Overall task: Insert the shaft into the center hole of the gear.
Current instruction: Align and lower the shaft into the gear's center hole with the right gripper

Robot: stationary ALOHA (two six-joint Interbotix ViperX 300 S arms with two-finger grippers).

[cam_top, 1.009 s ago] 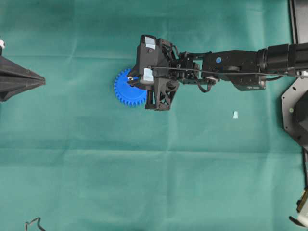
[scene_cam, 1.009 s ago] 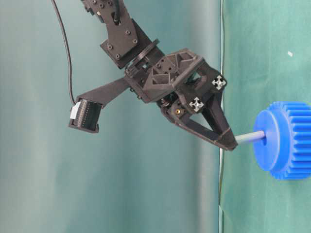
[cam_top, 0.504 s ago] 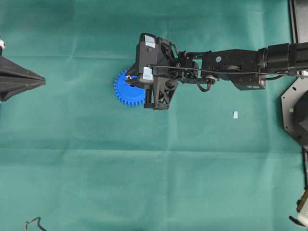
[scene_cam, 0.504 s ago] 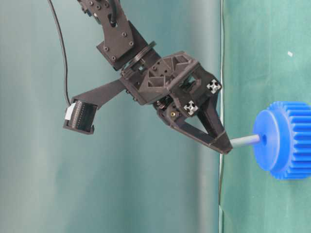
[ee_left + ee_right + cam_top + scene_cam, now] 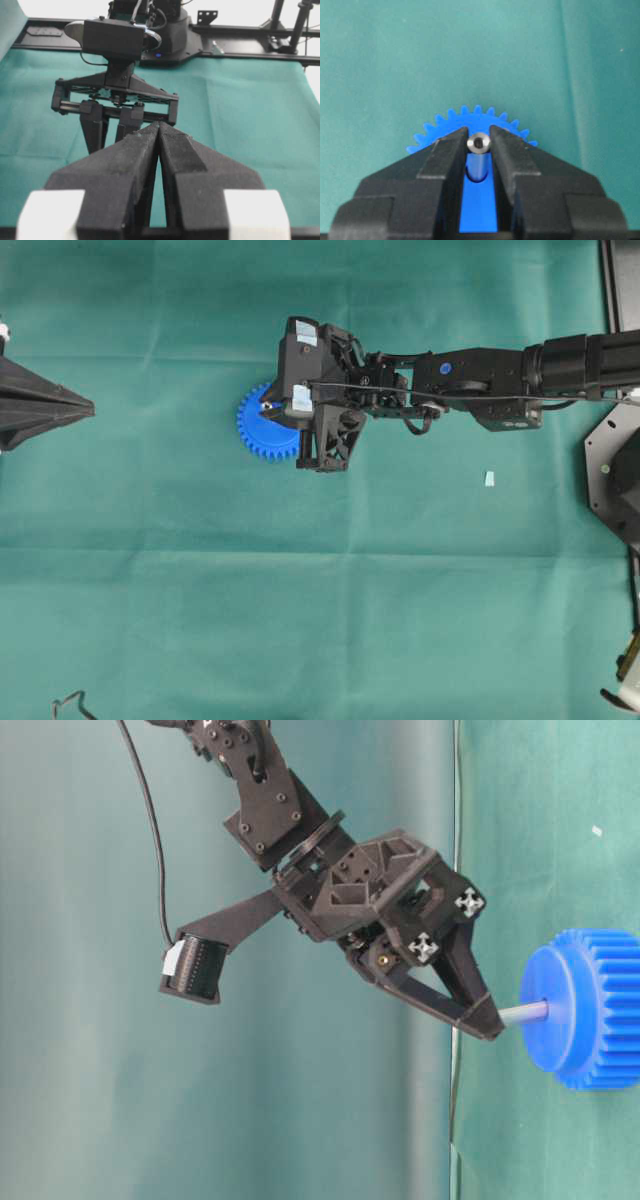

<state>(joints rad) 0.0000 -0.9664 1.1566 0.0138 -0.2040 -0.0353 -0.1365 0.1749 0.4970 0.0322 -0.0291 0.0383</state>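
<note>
Next, I let go of the rod with my right gripper deep in the blue gear's center hole (image 5: 273, 414) (image 5: 477, 175), with the rod's end close to the top of the gear.
The blue gear (image 5: 258, 430) lies flat on the green cloth, left of the middle. My right gripper (image 5: 272, 408) reaches over it from the right and is shut on the silvery shaft (image 5: 479, 143). In the table-level view the shaft (image 5: 522, 1014) runs from the fingertips (image 5: 488, 1023) straight into the gear (image 5: 590, 1010) at its center hole, which is a little wider than the shaft. The right wrist view shows the shaft's end pinched between the two fingers above the gear (image 5: 470, 117). My left gripper (image 5: 88, 408) sits shut and empty at the far left, its tips together (image 5: 159, 125).
A small pale scrap (image 5: 489, 479) lies on the cloth to the right of the gear. Black frame parts (image 5: 612, 470) stand along the right edge. A cable end (image 5: 68, 705) shows at the bottom left corner.
My right gripper drew back a little from the gear, then moved toward it again. Less of the shaft shows between fingertips and gear than half a second ago. The left arm stayed still.
</note>
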